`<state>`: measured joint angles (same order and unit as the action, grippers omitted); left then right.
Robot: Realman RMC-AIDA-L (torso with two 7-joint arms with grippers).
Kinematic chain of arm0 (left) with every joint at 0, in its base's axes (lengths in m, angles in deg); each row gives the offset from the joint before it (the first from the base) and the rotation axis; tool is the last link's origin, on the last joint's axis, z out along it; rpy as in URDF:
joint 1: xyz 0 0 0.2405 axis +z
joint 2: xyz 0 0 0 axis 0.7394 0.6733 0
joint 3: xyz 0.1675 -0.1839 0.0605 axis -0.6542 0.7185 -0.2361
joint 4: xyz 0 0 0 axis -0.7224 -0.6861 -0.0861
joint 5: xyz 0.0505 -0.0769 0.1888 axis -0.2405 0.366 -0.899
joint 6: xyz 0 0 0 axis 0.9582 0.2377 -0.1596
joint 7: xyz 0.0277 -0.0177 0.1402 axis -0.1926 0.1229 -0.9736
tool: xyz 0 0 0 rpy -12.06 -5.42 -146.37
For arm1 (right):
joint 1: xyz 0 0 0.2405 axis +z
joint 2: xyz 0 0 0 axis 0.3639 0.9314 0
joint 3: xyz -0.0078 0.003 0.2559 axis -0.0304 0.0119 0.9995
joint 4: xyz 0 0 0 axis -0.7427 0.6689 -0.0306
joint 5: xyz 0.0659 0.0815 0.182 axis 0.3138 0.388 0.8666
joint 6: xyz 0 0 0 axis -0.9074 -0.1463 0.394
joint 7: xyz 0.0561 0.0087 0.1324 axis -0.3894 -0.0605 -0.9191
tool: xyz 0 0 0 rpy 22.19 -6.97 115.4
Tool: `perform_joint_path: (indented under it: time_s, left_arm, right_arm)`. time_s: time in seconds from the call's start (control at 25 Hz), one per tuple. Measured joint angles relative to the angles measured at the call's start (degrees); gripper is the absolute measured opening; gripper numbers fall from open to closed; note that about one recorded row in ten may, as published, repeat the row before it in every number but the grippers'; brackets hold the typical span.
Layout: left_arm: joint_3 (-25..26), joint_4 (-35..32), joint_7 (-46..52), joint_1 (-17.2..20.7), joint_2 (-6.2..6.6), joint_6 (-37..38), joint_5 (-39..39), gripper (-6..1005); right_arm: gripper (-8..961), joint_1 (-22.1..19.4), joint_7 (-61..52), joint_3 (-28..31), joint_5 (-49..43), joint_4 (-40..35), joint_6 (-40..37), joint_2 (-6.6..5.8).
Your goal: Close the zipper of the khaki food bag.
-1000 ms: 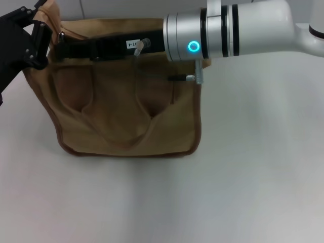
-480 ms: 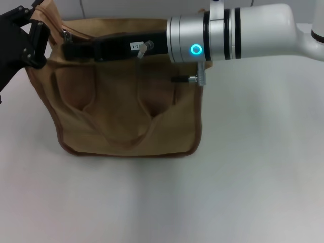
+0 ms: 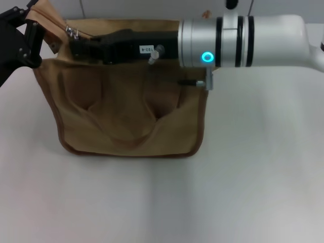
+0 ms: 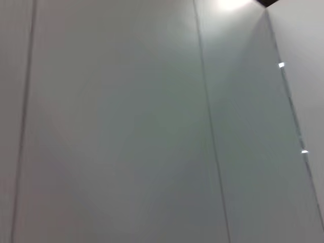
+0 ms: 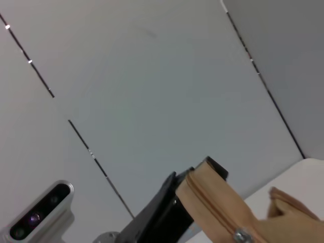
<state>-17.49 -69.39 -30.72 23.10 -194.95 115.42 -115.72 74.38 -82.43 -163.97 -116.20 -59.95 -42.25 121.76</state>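
Next, my right gripper lets go of the silver pull tab at the zipper's end (image 3: pixel 181 49) that is farthest away from my left gripper.
The khaki food bag (image 3: pixel 126 109) stands on the white table, its front with two handle straps facing me. My left gripper (image 3: pixel 34 23) at the far left is shut on the bag's raised top corner (image 3: pixel 48 12), which also shows in the right wrist view (image 5: pixel 212 200). My right arm reaches across the bag's top from the right. Its black gripper (image 3: pixel 76 43) is at the left end of the zipper, shut on the small silver pull tab (image 3: pixel 71 33), which also shows in the right wrist view (image 5: pixel 242 235). The arm hides most of the zipper line.
The white table (image 3: pixel 253 167) spreads in front of and to the right of the bag. The right arm's silver body (image 3: pixel 238 41) with a lit blue ring hangs over the bag's right top. The left wrist view shows only a grey panelled wall (image 4: pixel 152 126).
My right gripper has drawn back to the right along the bag's top, and the silver pull tab has moved right with it. The left gripper keeps its hold on the corner.
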Motion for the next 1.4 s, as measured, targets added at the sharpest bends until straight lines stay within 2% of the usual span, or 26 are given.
perform_joint_path:
  time_s: [0.16, 0.2, 0.24, 0.28, 0.32, 0.4, 0.44, 0.48, 0.52, 0.56, 0.64, 0.68, 0.88, 1.24, 1.36, 1.4]
  left_arm:
    - [1.06, 0.13, 1.18, 0.83, 0.12, -2.49, 0.33, 120]
    - [1.25, 0.19, 1.2, 0.97, 0.13, -2.68, 0.33, 121]
    - [1.25, 0.19, 1.2, 0.97, 0.13, -2.68, 0.33, 122]
    - [1.85, 0.58, 1.25, 1.41, 0.23, -3.03, 0.33, 123]
    - [1.85, 0.58, 1.25, 1.41, 0.23, -3.03, 0.33, 125]
    - [2.34, 0.85, 1.26, 1.76, 0.28, -3.21, 0.33, 127]
    - [2.45, 0.87, 1.27, 1.85, 0.28, -3.32, 0.33, 128]
    - [2.67, 0.91, 1.29, 2.03, 0.25, -3.79, 0.33, 129]
    - [2.67, 0.91, 1.29, 2.03, 0.25, -3.79, 0.33, 130]
    - [2.71, 1.16, 1.38, 2.12, 0.24, -4.4, 0.33, 131]
    - [2.71, 1.31, 1.43, 2.13, 0.24, -4.64, 0.33, 133]
    - [2.71, 1.45, 1.5, 2.19, 0.24, -5.02, 0.33, 134]
    - [2.61, 1.45, 2.03, 2.24, 0.2, -5.39, 0.27, 140]
    - [2.36, 1.49, 2.07, 2.17, 0.08, -5.51, -0.03, 150]
    - [2.22, 1.57, 2.15, 2.16, 0.08, -5.75, -0.04, 153]
    - [2.22, 1.57, 2.15, 2.16, 0.08, -5.75, -0.04, 154]
  right_arm:
    - [1, -3.32, 0.9, 0.87, 0.04, -0.78, 0.34, 0.0]
    - [1, -6.81, 2.22, 2.32, 0.05, -2.46, 0.23, -0.01]
    - [1, -6.81, 2.22, 2.32, 0.05, -2.46, 0.23, -0.01]
    - [1, -10.18, 2.97, 3.95, 0.05, -4.14, -0.17, -0.16]
    - [1, -10.18, 2.97, 3.95, 0.05, -4.14, -0.17, -0.16]
    - [0, -14.35, 3.08, 6.26, -0.3, -5.63, -1.98, -0.51]
    - [0, -14.35, 3.08, 6.26, -0.3, -5.63, -1.98, -0.51]
    - [0, -16.59, 3.35, 8.53, -1.04, -5.98, -3.56, -0.57]
    - [0, -16.59, 3.35, 8.53, -1.04, -5.98, -3.56, -0.57]
    - [0, -18.69, 3.72, 11.61, -2.34, -5.86, -5.14, -0.67]
    - [0, -19.53, 3.83, 13.25, -3.31, -5.72, -5.85, -0.68]
    - [0, -21.07, 3.9, 16.02, -5.34, -5.58, -7.03, -0.72]
    - [0, -23.6, 3.98, 21.92, -8.87, -5.51, -9.58, -0.73]
    - [-1, -24.72, 6.08, 26.91, -9.46, -5.23, -14.7, -1.01]
    - [37, -25.1, 9.92, 30.38, -9.12, -3.69, -20.93, -0.93]
    - [65, -25.1, 9.92, 30.38, -9.12, -3.69, -20.93, -0.93]
